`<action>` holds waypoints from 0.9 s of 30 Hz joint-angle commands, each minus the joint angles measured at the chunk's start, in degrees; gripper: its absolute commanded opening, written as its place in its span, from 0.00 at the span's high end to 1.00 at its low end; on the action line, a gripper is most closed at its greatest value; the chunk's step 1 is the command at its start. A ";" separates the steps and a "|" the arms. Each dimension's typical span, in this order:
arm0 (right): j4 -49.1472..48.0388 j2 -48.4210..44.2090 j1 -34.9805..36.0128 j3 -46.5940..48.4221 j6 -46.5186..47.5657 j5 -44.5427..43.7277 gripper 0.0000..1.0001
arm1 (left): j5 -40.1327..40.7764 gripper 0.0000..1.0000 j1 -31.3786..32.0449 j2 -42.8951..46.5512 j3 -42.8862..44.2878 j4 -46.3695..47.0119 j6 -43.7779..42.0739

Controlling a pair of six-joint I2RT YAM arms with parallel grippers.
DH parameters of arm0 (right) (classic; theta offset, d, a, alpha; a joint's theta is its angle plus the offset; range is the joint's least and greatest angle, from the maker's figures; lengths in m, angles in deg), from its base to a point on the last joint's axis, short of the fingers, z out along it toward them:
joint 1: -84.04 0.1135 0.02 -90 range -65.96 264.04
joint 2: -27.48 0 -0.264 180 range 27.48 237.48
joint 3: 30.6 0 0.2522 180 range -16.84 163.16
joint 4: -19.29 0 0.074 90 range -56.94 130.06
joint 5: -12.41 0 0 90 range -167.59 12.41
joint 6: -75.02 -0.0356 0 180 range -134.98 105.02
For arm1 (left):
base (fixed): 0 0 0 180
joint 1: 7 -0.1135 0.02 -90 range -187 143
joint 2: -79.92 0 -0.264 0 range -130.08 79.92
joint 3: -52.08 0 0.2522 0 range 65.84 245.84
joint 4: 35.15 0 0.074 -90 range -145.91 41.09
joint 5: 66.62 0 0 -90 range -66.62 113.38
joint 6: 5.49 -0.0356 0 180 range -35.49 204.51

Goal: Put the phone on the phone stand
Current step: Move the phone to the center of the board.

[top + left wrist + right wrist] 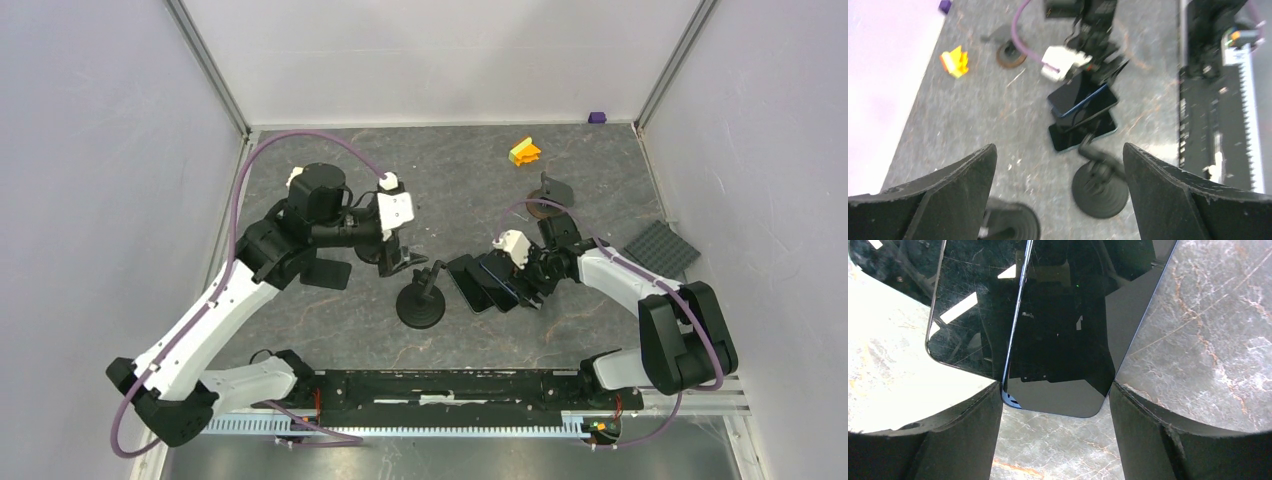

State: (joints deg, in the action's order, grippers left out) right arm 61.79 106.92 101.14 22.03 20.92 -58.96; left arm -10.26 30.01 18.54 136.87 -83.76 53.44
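My right gripper holds the dark phone near its bottom end over the second phone, so it lays it clear, then regrips nearer its middle [1073, 335].
A dark phone with a blue edge [1058, 340] lies between my right gripper's [1055, 387] fingers, which press on its two long sides. It rests tilted over a second dark phone [973, 310]. In the top view the right gripper [515, 278] and both phones [480, 283] sit just right of the black phone stand [421, 305], which has a round base and a short arm. My left gripper [395, 262] is open and empty, hovering above and left of the stand. In the left wrist view the stand [1099, 185] lies between its open fingers [968, 175], with the phones [1083, 100] beyond.
A yellow-orange block [524, 152] and a purple block [597, 117] lie at the back. A brown-based round stand [546, 203] is behind the right gripper. A dark grey studded plate [662, 248] lies at the right. Another black round object [1008, 222] sits below the left gripper.
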 commanded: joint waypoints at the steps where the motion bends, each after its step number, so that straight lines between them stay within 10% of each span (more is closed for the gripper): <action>1: -3.68 0.40 -1.26 -0.38 0.91 -5.82 0.26 | 3.69 0.03 6.17 -2.90 7.52 -4.33 11.30; 10: -5.06 1.25 -7.45 0.94 0.45 -5.25 0.37 | 1.13 0.04 9.24 -12.16 9.00 16.99 45.12; 18: -4.34 -0.95 -13.53 -0.48 3.74 -4.14 0.40 | 6.91 0.04 9.74 -26.95 17.61 18.13 53.25; 24: -5.91 -2.73 -14.32 -1.78 3.83 -2.28 0.04 | 7.27 0.04 9.66 -32.25 19.76 18.04 53.66; 27: -7.13 -3.24 -14.23 -0.75 4.45 -1.73 0.02 | 8.53 0.04 9.66 -31.88 18.41 18.48 52.08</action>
State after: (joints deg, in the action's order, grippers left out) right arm 56.69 105.28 86.89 20.83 24.29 -62.26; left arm -3.55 39.52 -14.20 153.80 -68.22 104.45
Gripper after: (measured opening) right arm 0.973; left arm 0.959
